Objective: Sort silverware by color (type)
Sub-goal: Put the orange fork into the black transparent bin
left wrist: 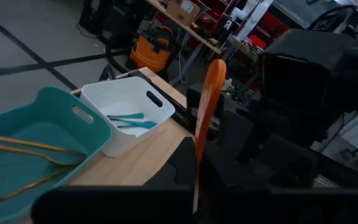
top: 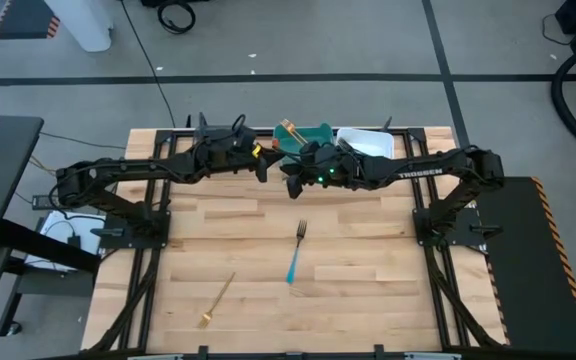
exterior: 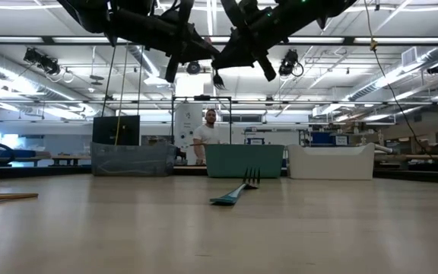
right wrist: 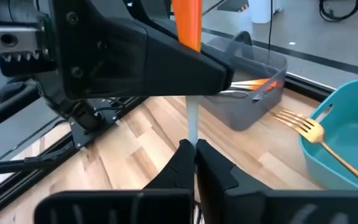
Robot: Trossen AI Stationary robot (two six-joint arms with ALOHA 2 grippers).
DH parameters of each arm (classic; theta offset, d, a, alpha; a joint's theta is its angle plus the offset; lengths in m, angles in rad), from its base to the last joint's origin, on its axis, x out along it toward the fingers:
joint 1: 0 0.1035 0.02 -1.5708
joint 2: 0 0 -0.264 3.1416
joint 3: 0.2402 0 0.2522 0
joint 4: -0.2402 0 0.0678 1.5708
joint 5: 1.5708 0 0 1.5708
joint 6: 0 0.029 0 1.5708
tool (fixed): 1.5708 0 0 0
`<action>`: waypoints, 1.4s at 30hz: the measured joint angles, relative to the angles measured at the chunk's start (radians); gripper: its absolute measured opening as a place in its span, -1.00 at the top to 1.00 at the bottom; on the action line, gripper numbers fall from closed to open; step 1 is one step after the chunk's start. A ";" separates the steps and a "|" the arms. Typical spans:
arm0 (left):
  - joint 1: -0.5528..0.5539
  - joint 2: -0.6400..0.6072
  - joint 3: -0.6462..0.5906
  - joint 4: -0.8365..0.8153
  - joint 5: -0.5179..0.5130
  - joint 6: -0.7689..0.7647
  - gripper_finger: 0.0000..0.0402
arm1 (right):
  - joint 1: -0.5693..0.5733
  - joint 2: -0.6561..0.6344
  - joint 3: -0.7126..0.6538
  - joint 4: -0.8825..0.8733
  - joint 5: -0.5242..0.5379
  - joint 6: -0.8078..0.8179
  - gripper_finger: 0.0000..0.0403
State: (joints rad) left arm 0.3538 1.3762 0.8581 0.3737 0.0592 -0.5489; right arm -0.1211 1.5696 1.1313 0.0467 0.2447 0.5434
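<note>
Next, my left gripper releases the orange-handled fork, now upright above the far middle of the table, among the orange forks in the grey bin [top: 229,149].
An orange-handled fork [right wrist: 188,25] stands roughly upright in the air over the far middle of the table, held by both grippers. My left gripper [left wrist: 194,180] comes from the left and my right gripper [right wrist: 194,155] from the right; both are shut on it. A blue-handled fork [top: 295,255] lies flat mid-table, and a gold fork [top: 218,298] lies flat near the front left. The grey bin [right wrist: 253,93] holds orange forks, the teal bin [left wrist: 36,155] gold ones, the white bin [left wrist: 126,115] blue ones. My left gripper pinches the orange handle near its lower end [left wrist: 196,158], where it meets the pale neck. The fingers [right wrist: 166,68] come about level from the table's left and lie across the fork. The handle rises above them. My right gripper pinches the fork's pale neck [right wrist: 192,127] between its two fingers [right wrist: 179,165], below the left gripper's hold. It comes from the table's right, slanting a little downward, across the fork. The tines [exterior: 217,78] hang below, clear of the table.
The three bins stand in a row along the table's far edge, grey [exterior: 131,158], teal [exterior: 244,160] and white [exterior: 331,161], just beyond the grippers. A person [exterior: 207,129] stands in the room behind them. The wooden table top [top: 368,300] is bare at the front right.
</note>
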 joint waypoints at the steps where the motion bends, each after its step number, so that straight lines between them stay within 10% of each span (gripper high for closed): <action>1: 0.000 0.000 0.000 0.002 0.000 0.010 0.94 | -0.001 0.000 0.000 0.001 -0.002 -0.001 0.95; 17: 0.153 -0.124 0.000 -0.270 -0.032 0.421 0.95 | -0.061 -0.054 0.000 -0.053 -0.007 -0.054 0.56; 25: 0.335 -0.165 0.000 -0.543 -0.328 0.768 0.95 | -0.100 -0.087 0.000 -0.066 -0.011 -0.158 0.56; 42: 0.481 0.066 -0.001 -0.647 -0.402 0.812 0.88 | -0.192 -0.085 0.000 -0.066 -0.016 -0.278 0.56</action>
State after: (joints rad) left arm 0.8349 1.4424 0.8574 -0.2731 -0.3424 0.2632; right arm -0.3127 1.4849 1.1313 -0.0193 0.2287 0.2657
